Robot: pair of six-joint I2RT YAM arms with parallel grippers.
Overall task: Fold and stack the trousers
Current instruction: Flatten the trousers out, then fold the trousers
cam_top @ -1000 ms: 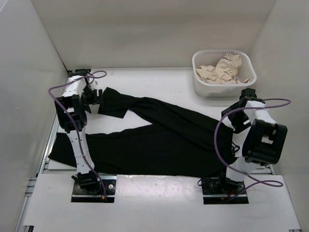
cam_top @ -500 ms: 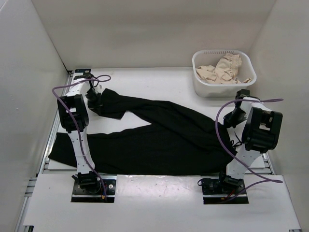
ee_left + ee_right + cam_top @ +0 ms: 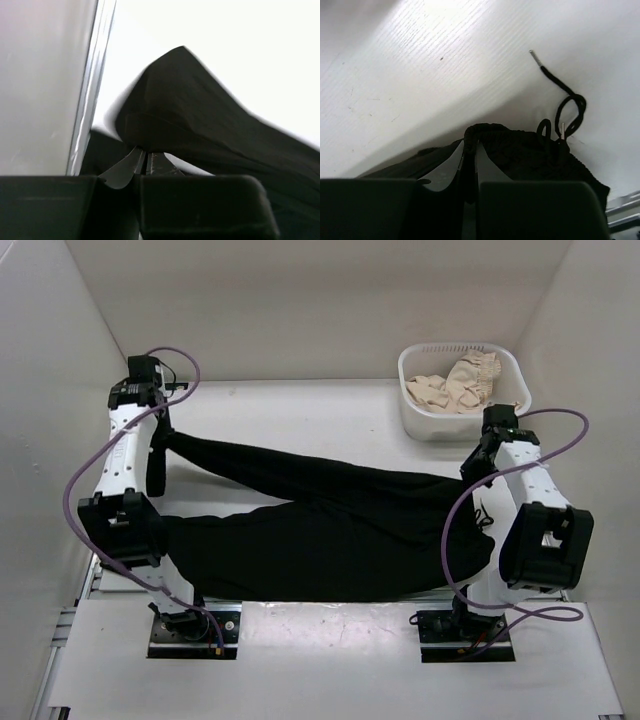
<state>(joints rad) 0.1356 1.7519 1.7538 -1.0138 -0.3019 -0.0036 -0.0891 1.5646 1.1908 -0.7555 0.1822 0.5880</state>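
The robot's right gripper should release the waistband at the black trousers' front waist corner (image 3: 499, 575), near the front edge of the table.
The black trousers (image 3: 330, 530) lie stretched across the table from left to right, one leg pulled taut toward the back left. My left gripper (image 3: 163, 440) is shut on that leg's end and holds it above the table. In the left wrist view the gripper (image 3: 145, 156) pinches a fold of the black fabric (image 3: 200, 115). My right gripper (image 3: 479, 472) is shut on the waistband at the right end. In the right wrist view the gripper (image 3: 470, 145) clamps the ribbed waistband (image 3: 520, 150), and the drawstring (image 3: 567, 102) trails loose on the table.
A white basket (image 3: 450, 425) with beige frilly garments (image 3: 460, 385) stands at the back right, just behind my right arm. White walls close in the left, back and right sides. A metal rail (image 3: 92, 90) runs along the table's left edge.
Both grippers have shut on the trousers. The left arm has risen and swung back-left, pulling the leg taut. The right gripper has moved onto the waistband and lifted it.
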